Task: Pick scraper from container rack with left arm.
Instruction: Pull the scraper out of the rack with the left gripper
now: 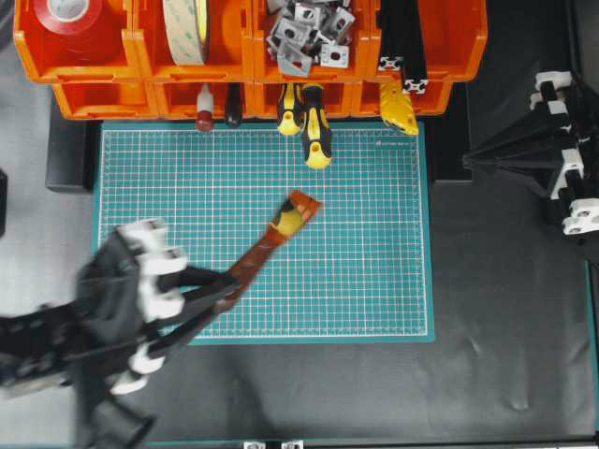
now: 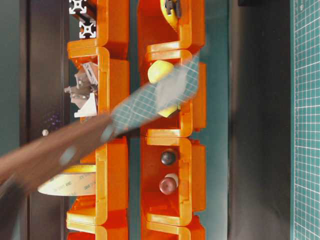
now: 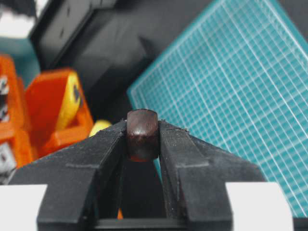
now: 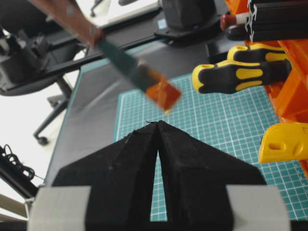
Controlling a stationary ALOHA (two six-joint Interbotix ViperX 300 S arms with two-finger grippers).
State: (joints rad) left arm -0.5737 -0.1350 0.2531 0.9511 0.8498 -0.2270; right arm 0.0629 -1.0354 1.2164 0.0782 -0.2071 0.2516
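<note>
My left gripper is going to set the scraper free on the green cutting mat (image 1: 284,216), in front of the yellow-and-black screwdrivers.
My left gripper (image 1: 227,285) is shut on the end of the scraper's reddish-brown wooden handle (image 3: 142,134), seen between the jaws (image 3: 143,126) in the left wrist view. The scraper (image 1: 271,238) points up and right over the green cutting mat (image 1: 374,262), with its shiny flat blade (image 1: 298,213) clear of the orange container rack (image 1: 145,51). It shows blurred in the table-level view (image 2: 150,102) in front of the rack (image 2: 115,75), and in the air at the upper left of the right wrist view (image 4: 130,67). My right gripper (image 1: 465,161) is shut and empty (image 4: 158,124) at the right side.
Two yellow-and-black screwdrivers (image 1: 315,136) stick out of the rack's front row onto the mat. A short tool with a dark-red knob (image 1: 204,120) and a yellow part (image 1: 398,108) sit in the front bins. Tape rolls (image 1: 70,14) and metal brackets (image 1: 309,37) fill the back bins.
</note>
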